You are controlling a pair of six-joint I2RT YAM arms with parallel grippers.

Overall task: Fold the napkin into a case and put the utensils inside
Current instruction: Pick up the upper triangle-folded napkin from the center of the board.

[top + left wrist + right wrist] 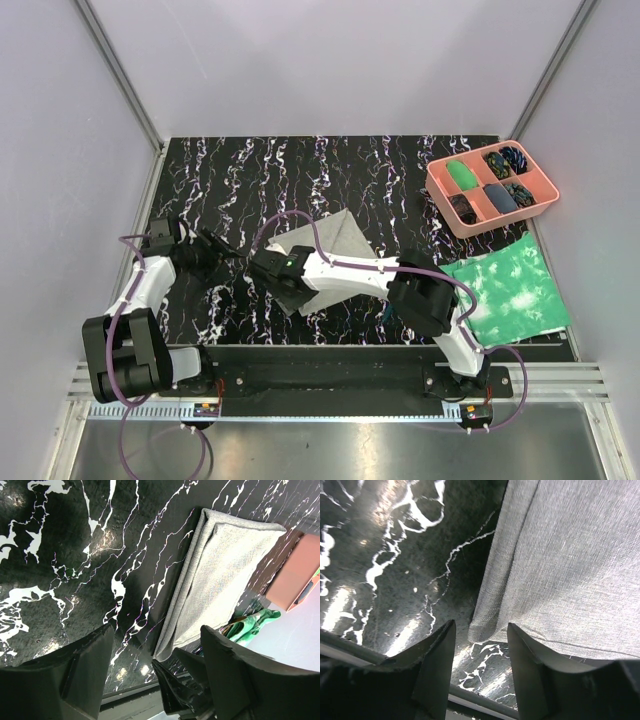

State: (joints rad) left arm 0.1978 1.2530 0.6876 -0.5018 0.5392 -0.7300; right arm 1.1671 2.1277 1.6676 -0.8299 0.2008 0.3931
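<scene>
The napkin's far corner [272, 241] [207, 516], on the side nearest my left gripper, should be where that gripper goes next and closes.
The napkin [335, 237] is a plain grey cloth, folded and lying flat on the black marbled mat [260, 180]. My right gripper [283, 287] reaches left across it and hangs open at its near-left corner. In the right wrist view that corner [487, 625] lies between the open right gripper [480, 626], with nothing pinched. My left gripper [222, 252] stands wide open just left of the napkin [225, 565], low over the mat, with nothing in the left gripper [159, 630]. A thin teal sliver [384, 313] under the right arm may be one of the utensils; the rest are hidden.
A pink compartmented tray [540, 195] holding dark and green items stands at the back right. A green-and-white mottled sheet [515, 290] lies at the right front. The mat's near edge and a metal rail [330, 385] run just below the arms.
</scene>
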